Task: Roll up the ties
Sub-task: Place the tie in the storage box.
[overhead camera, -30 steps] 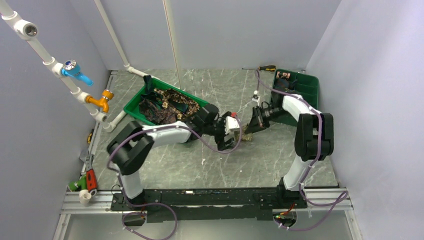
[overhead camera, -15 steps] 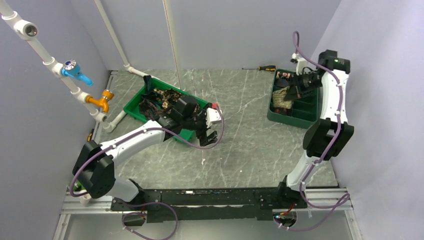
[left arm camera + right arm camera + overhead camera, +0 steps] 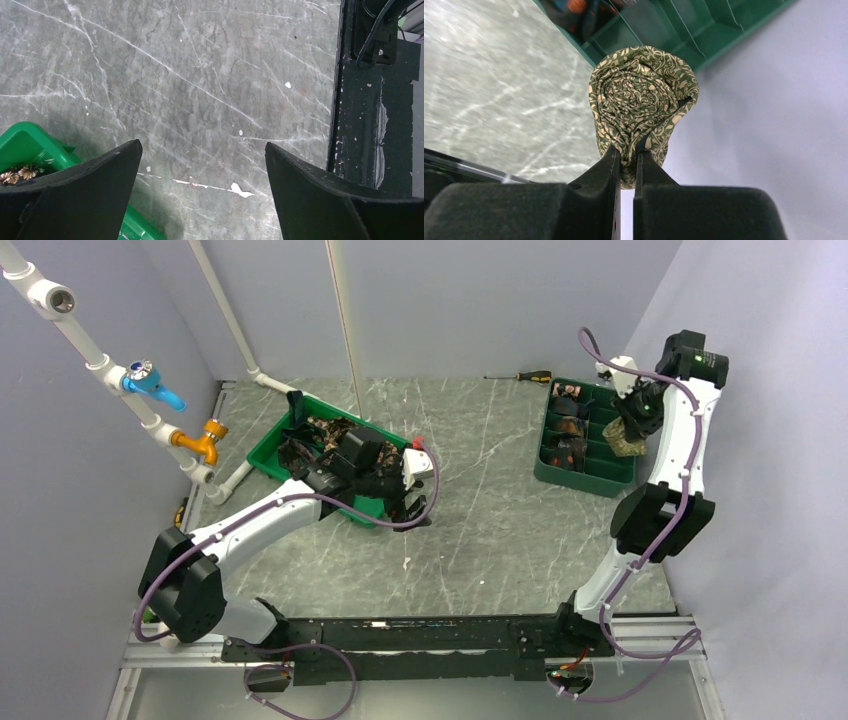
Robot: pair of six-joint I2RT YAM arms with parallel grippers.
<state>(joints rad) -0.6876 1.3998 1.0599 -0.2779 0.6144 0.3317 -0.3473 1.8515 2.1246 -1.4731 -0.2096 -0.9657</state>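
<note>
My right gripper will set the rolled olive-tan tie down in the empty front compartment of the divided green tray (image 3: 606, 466) (image 3: 630, 54).
My right gripper (image 3: 634, 426) hangs raised over the right edge of the divided green tray (image 3: 590, 476), shut on a rolled olive-tan patterned tie (image 3: 628, 443). The right wrist view shows that coil (image 3: 644, 95) pinched at its lower edge by the gripper (image 3: 626, 150). Three more coiled ties (image 3: 566, 430) sit in the tray's left compartments. A heap of loose dark ties (image 3: 322, 432) fills the left green tray (image 3: 262, 454). My left gripper (image 3: 415, 505) is open and holds nothing, low over the table by that tray's right corner. The left wrist view has bare marble between the fingers of the gripper (image 3: 202, 145).
A screwdriver (image 3: 527, 376) lies at the back of the table. White pipes with a blue valve (image 3: 150, 380) and an orange valve (image 3: 205, 436) run along the left wall. The black mounting rail (image 3: 372, 125) borders the near edge. Walls stand close on both sides.
My right arm carried the coiled tie from the table's middle up to above the divided tray. My left arm drew back left to the loose-tie tray, still open.
</note>
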